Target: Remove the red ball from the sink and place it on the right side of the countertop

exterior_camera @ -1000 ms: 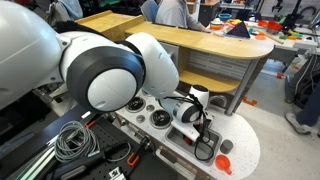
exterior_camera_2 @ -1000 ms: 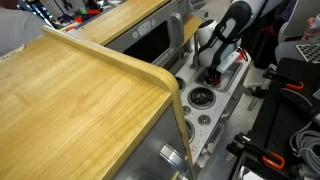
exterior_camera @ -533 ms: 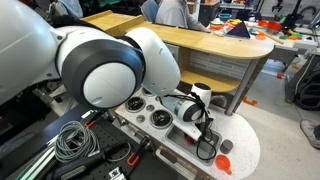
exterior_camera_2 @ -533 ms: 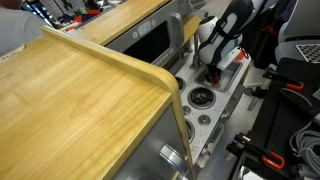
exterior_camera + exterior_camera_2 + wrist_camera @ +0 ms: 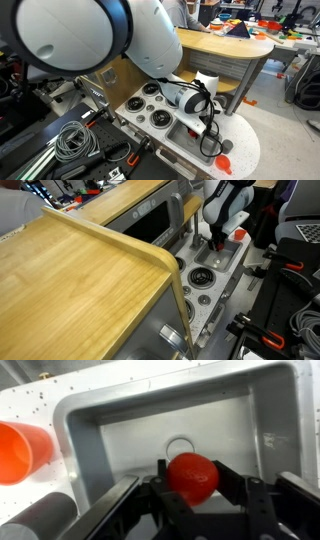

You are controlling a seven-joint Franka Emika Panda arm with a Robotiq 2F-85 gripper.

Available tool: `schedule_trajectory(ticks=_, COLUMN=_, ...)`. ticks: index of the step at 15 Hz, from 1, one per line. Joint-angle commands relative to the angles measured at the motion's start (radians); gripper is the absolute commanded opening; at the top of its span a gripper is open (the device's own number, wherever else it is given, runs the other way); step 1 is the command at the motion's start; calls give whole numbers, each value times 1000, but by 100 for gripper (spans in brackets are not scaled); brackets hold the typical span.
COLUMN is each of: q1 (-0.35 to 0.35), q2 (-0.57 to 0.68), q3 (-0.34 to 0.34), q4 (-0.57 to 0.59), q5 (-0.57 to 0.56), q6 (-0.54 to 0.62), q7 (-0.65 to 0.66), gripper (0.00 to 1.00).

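Note:
My gripper has the red ball. It will release the ball on the white countertop (image 5: pixel 237 159) just past the orange-red cup and grey cup.
In the wrist view the red ball (image 5: pixel 192 476) sits between my gripper's (image 5: pixel 190 485) two black fingers, which are closed against its sides. It hangs over the grey toy sink (image 5: pixel 120 435), just in front of the round drain (image 5: pixel 180 448). In both exterior views the gripper (image 5: pixel 207 130) (image 5: pixel 215 246) points down into the sink (image 5: pixel 192 131) (image 5: pixel 222 264) of the white play kitchen top. The ball itself shows between the fingers there.
An orange-red cup (image 5: pixel 20 450) stands on the white countertop left of the sink in the wrist view. The cup and a grey cylinder stand on the rounded end of the counter. Burners (image 5: pixel 160 118) (image 5: pixel 201 278) sit beside the sink. Cables (image 5: pixel 70 140) lie on the floor.
The arm has swung, its big joint now filling the top of the exterior view. The wrist has turned more upright and risen slightly over the sink.

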Motion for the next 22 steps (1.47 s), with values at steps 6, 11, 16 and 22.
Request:
schedule_trajectory(ticks=6, q1=-64, q2=-186, q3=-8, q4=-156, q5=44, q6=25, q7=-4, gripper=22)
schedule_trajectory(ticks=11, q1=-84, q2=-203, q3=-52, q4=-104, q5=72, q6=21, q7=60, gripper=22)
schedule_trajectory(ticks=16, q1=-93, q2=-178, q3=-119, q4=-51, q5=113, q6=45, q7=206, gripper=22)
schedule_trajectory(ticks=22, q1=-135, q2=-128, q3=-137, q4=1, q5=232, q6=71, q7=376, gripper=22)
